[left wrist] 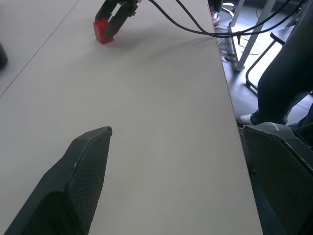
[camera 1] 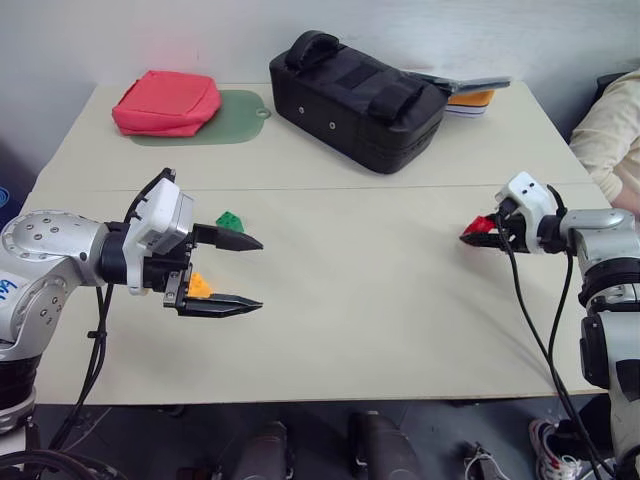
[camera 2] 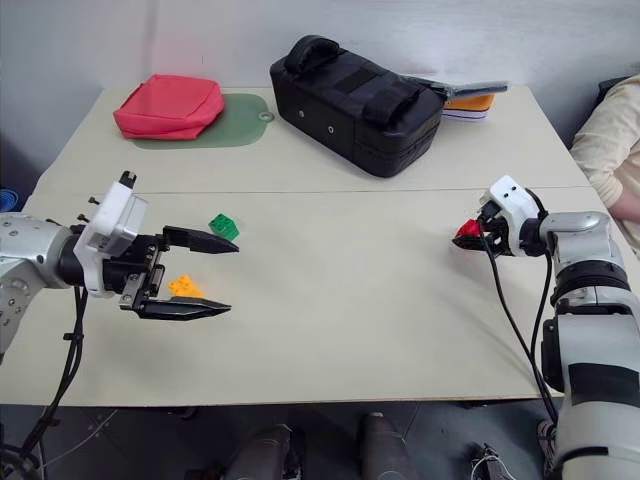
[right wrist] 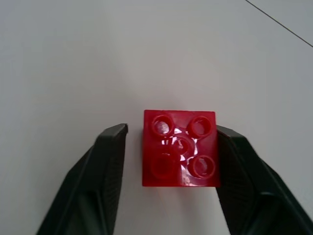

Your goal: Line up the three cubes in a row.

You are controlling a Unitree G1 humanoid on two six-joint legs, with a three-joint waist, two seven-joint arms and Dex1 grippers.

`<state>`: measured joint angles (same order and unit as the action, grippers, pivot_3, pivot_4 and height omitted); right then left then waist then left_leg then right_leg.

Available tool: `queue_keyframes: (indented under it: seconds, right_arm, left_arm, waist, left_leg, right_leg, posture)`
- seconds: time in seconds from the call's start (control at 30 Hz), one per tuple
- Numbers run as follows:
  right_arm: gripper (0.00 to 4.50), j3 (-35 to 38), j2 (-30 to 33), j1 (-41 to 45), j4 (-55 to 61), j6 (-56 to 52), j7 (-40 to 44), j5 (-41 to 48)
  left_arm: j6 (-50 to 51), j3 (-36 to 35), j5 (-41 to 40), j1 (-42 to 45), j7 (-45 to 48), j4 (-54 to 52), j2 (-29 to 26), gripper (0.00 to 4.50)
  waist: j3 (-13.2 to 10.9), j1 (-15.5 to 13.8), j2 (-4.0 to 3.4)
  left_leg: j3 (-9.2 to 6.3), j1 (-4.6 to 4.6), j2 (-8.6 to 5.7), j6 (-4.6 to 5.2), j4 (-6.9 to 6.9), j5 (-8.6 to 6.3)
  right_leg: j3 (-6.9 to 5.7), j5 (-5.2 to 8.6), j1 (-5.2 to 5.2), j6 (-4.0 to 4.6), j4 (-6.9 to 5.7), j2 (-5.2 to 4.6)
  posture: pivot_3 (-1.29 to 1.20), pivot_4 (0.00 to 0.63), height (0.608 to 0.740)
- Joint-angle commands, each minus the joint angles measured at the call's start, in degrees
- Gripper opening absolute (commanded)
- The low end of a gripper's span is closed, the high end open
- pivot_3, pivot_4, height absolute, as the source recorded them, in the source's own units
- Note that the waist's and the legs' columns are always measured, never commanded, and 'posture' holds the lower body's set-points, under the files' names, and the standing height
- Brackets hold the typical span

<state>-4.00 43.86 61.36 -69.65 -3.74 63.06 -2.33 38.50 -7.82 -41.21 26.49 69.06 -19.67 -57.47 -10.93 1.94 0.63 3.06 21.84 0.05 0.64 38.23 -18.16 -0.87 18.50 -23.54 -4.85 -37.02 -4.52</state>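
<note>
I need to let go of the red cube with my right gripper on the bare pale table (camera 1: 420, 328) close to the front edge.
The red cube (right wrist: 179, 148) rests studs-up on the pale table (camera 1: 380, 330) at the right, between the fingers of my right gripper (camera 1: 478, 232), which is still closing on its sides. It also appears far off in the left wrist view as the red cube (left wrist: 102, 30), between black fingers. On the left, the green cube (camera 1: 229, 220) lies just behind the upper finger of my left gripper (camera 1: 262, 273). The orange-yellow cube (camera 1: 200, 286) lies on the table behind the lower finger, near the gripper's base. My left gripper is open, holds nothing and points right.
A black bag (camera 1: 355, 95) stands at the back centre. A red pouch (camera 1: 167, 102) lies on a green mat (camera 1: 240, 115) at the back left. Flat orange and white items (camera 1: 470, 100) lie behind the bag. A person's sleeve (camera 1: 610, 140) shows at the far right.
</note>
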Motion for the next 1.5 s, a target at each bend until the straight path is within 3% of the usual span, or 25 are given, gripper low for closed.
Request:
queue_keyframes:
  seconds: [0.03,0.17,0.27,0.37,0.43,0.53,0.7,0.9,1.5]
  right_arm:
    - [1.48,1.0,0.2,0.4,0.3,0.8,0.1,-0.2]
    - [1.48,1.1,0.7,0.0,1.0,1.0,2.2,0.1]
    - [1.48,1.6,1.7,-1.3,6.5,1.8,10.8,2.7]
    - [1.48,1.9,3.0,-7.8,25.2,-4.4,22.8,9.5]
    - [1.48,0.3,6.0,-17.9,45.4,-8.8,27.5,13.4]
    - [1.48,-0.1,8.8,-27.1,62.1,-12.6,28.3,16.4]
    - [1.48,-0.7,8.2,-36.3,75.8,-14.6,20.9,16.6]
    - [1.48,-1.1,9.0,-42.3,79.4,-10.3,18.1,14.5]
    - [1.48,-4.7,7.3,-42.0,72.9,0.8,16.6,11.4]
  left_arm:
    - [-1.3,-0.1,0.4,1.2,0.6,0.1,0.0,4.5]
    - [-1.8,0.2,0.9,1.7,1.1,0.9,0.1,4.5]
    - [-1.1,0.3,0.0,1.9,2.1,1.0,-0.2,4.5]
    - [-0.9,0.9,-0.3,1.7,4.0,0.6,-0.8,4.5]
    - [-1.6,2.2,0.4,1.4,5.2,-0.2,-0.6,4.5]
    - [-2.3,3.4,1.0,1.3,6.1,-0.8,-0.2,4.5]
    - [-3.3,5.8,1.8,1.8,6.4,-1.7,1.1,4.5]
    - [-4.0,6.4,2.2,1.5,6.5,-2.1,1.1,4.5]
    - [-4.5,6.5,3.0,1.9,6.2,-1.6,1.4,4.5]
  waist:
    - [0.0,0.0,0.0]
    - [0.0,0.0,0.0]
    - [0.0,0.0,0.0]
    - [0.0,-0.1,0.0]
    - [0.0,-0.4,0.0]
    - [0.0,-0.8,0.0]
    - [0.0,-0.8,0.0]
    - [0.0,-0.9,0.0]
    - [0.0,-0.7,0.01]
  left_leg:
    - [0.0,0.0,0.0,0.0,0.0,0.0]
    - [0.0,0.0,0.0,0.0,0.0,0.0]
    - [0.0,0.0,0.0,0.0,0.0,0.0]
    - [0.0,0.02,0.03,0.0,0.02,0.0]
    - [-0.03,0.05,0.05,0.0,0.01,0.0]
    - [-0.24,0.23,0.06,-0.01,0.16,-0.01]
    - [-0.3,0.28,0.02,0.09,0.61,-0.09]
    - [-0.33,0.29,0.03,0.08,0.64,-0.11]
    - [-0.32,0.28,0.03,0.16,0.73,-0.15]
  right_leg:
    - [0.0,0.0,0.0,0.0,0.0,0.0]
    - [0.0,0.0,0.0,0.0,-0.01,0.01]
    - [0.0,0.0,0.0,0.0,-0.01,0.01]
    - [-0.01,-0.01,-0.01,-0.01,-0.03,0.05]
    - [-0.03,-0.01,-0.04,-0.02,-0.04,0.05]
    - [-0.19,-0.01,-0.07,-0.01,-0.04,0.05]
    - [-0.18,-0.03,0.0,-0.06,0.0,-0.02]
    - [-0.18,-0.02,-0.01,-0.04,-0.04,0.0]
    - [-0.17,-0.02,0.01,-0.05,-0.04,0.0]
  posture:
    - [0.0,0.15,0.74]
    - [0.0,0.15,0.74]
    - [0.0,0.15,0.74]
    - [0.0,0.15,0.74]
    - [0.0,0.15,0.74]
    - [0.0,0.15,0.74]
    - [0.0,0.15,0.74]
    - [0.0,0.15,0.74]
    - [0.0,0.15,0.74]
